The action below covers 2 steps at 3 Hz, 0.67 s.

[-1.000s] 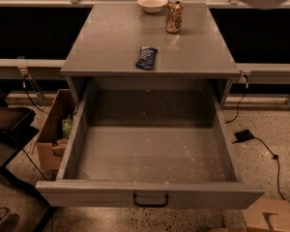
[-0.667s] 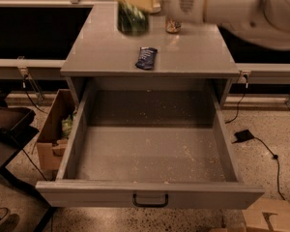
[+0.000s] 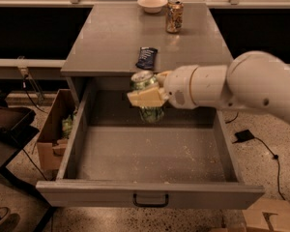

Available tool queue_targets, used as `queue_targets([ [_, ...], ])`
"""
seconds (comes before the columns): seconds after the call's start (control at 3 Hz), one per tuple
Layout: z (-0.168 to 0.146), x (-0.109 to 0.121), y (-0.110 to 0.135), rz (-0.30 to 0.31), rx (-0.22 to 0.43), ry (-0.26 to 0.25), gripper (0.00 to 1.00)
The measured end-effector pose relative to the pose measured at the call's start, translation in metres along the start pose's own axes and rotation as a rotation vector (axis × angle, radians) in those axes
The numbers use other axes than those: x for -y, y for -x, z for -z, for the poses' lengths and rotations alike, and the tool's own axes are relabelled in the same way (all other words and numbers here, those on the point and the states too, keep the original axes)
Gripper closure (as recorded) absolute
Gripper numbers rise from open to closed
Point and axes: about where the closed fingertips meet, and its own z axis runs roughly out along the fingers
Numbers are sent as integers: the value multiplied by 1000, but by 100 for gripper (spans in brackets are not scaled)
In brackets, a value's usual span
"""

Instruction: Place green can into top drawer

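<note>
My gripper is going to set the green can down upright on the plain grey bottom toward the back of the open top drawer (image 3: 137, 132).
My gripper (image 3: 146, 96) reaches in from the right on a white arm and is shut on the green can (image 3: 147, 98), which has a mottled green-and-white label and a silver top. I hold the can upright in the air above the back part of the open top drawer (image 3: 150, 153), a wide grey metal drawer with a plain grey floor and a dark curved handle (image 3: 150, 200) on its front. The can is not touching the drawer floor.
On the grey cabinet top (image 3: 111, 37) lie a dark blue snack packet (image 3: 146, 57), a tan-orange can (image 3: 174, 16) and a white bowl (image 3: 152, 3). A cardboard box (image 3: 55, 129) stands left of the drawer. A black cable and plug (image 3: 244, 136) lie on the floor at right.
The arm has come into view and carried the green can down from above the cabinet top to over the open drawer.
</note>
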Motion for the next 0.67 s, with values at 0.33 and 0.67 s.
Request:
queue_targets([
  [0.33, -69, 21, -69, 92, -32, -20, 100],
  [0.67, -107, 41, -102, 151, 53, -44, 100],
])
